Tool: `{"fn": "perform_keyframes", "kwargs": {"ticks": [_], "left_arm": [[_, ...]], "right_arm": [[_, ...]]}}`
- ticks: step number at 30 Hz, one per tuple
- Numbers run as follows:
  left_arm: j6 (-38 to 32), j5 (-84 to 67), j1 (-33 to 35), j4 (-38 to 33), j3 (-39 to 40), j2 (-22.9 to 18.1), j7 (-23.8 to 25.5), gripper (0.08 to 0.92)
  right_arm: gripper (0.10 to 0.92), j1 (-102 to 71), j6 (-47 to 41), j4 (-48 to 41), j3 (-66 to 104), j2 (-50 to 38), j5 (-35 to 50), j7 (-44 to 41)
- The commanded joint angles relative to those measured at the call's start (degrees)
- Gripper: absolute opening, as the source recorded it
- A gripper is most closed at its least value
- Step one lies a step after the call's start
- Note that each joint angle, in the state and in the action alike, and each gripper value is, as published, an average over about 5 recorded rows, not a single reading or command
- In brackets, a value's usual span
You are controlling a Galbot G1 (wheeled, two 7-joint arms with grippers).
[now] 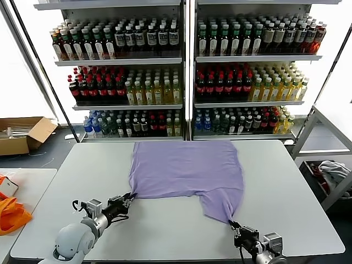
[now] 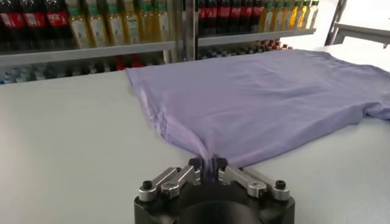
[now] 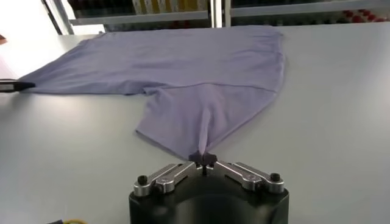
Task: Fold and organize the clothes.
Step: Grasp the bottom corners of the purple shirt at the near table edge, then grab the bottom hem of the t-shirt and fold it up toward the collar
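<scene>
I will let go of the sleeve tip with my right gripper on the lavender T-shirt's body (image 1: 222, 163) (image 3: 248, 50), just inside the edge that faces the metal rack.
The lavender T-shirt (image 1: 187, 168) lies spread on the grey table (image 1: 297, 203), plain side up; its print is hidden. My left gripper (image 1: 130, 197) is shut on the shirt's near left corner, low on the table. In the left wrist view the fabric (image 2: 256, 97) runs pinched into the gripper (image 2: 208, 165). My right gripper (image 1: 232, 224) is shut on the tip of the near sleeve near the table's front edge. In the right wrist view the sleeve (image 3: 201, 115) narrows into the gripper (image 3: 203, 158).
Shelves of bottles (image 1: 187, 71) stand behind the table. A cardboard box (image 1: 22, 135) sits on the floor at far left. An orange item (image 1: 11, 214) lies on a side table at left. A metal rack (image 1: 330, 137) stands at right.
</scene>
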Motion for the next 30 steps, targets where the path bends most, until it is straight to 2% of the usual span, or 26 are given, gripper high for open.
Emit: {"fn": "perform_keyframes", "kwargs": {"ticks": [1, 14, 23, 30], "left_arm": [[-0.29, 0.93, 3.02, -5.02, -2.42, -0.67, -1.35, 0.109], [0.83, 4.49, 15.29, -17.32, -7.63, -1.59, -1.49, 0.089], [2.75, 6.18, 24.87, -25.10, -11.81, -2.45, -1.31, 0.089], [2.79, 7.38, 32.90, -28.38, -16.70, -3.29, 0.00, 0.089]], "right_arm": [[0.108, -2.44, 3.41, 2.26, 1.36, 0.27, -0.86, -0.75], [0.108, -23.62, 10.24, 11.84, 8.57, 2.04, -7.82, -3.32], [0.108, -35.25, 18.88, 15.04, 10.54, 3.98, -15.81, -5.16], [0.108, -39.87, 25.54, 16.04, 10.65, 3.75, -16.39, -5.43]]}}
